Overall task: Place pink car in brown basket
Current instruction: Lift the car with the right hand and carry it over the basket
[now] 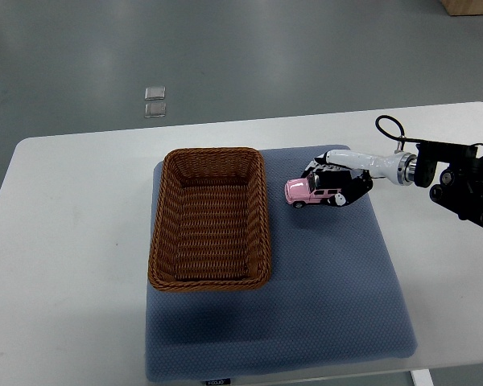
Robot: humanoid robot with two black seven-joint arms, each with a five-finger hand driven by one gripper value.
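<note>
The pink car will go down from my right gripper near the middle of the brown basket's bottom [209, 215], slightly toward the far end of the basket.
A pink toy car [308, 191] sits just right of the brown wicker basket [166, 241], over the blue-grey mat [338, 289]. My right hand [336, 183] comes in from the right edge and its fingers are curled around the car's rear and top. I cannot tell if the car is lifted or resting on the mat. The basket is empty. My left arm is out of view.
The mat lies on a white table [72, 257]. The basket stands on the mat's left part. Two small clear squares [154, 102] lie on the grey floor beyond the table. The right arm's black wrist joint [463, 183] hangs over the table's right side.
</note>
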